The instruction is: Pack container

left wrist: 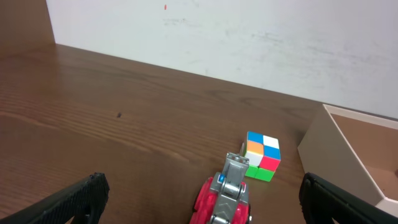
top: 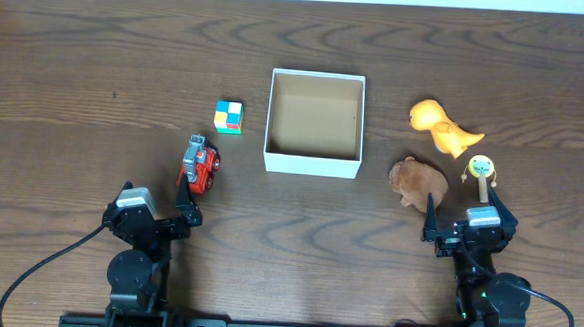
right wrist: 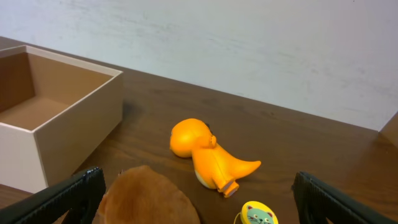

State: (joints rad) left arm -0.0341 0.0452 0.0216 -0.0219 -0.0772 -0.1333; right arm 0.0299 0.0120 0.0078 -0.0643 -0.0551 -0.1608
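I lower my left gripper over the toy truck next and take hold of the red body's sides (top: 203,167) (left wrist: 219,206), around its grey top part.
The container (top: 312,165), a square white box with a tan inside, stands empty at mid-table; its corner shows in the left wrist view (left wrist: 348,149) and its side in the right wrist view (right wrist: 68,124). My left gripper (top: 159,217) is open, with a red and grey toy truck (top: 199,165) just ahead between its fingers (left wrist: 199,202). A colourful cube (top: 228,116) lies beyond the truck (left wrist: 224,199). My right gripper (top: 469,228) is open behind a brown furry toy (top: 417,179), an orange dinosaur (top: 442,126) and a yellow cat-face rattle (top: 481,171).
The wooden table (top: 96,73) ends at a white wall at the back (left wrist: 249,37). The toys to the right of the box also show in the right wrist view: furry toy (right wrist: 146,199), dinosaur (right wrist: 208,155), rattle (right wrist: 258,214).
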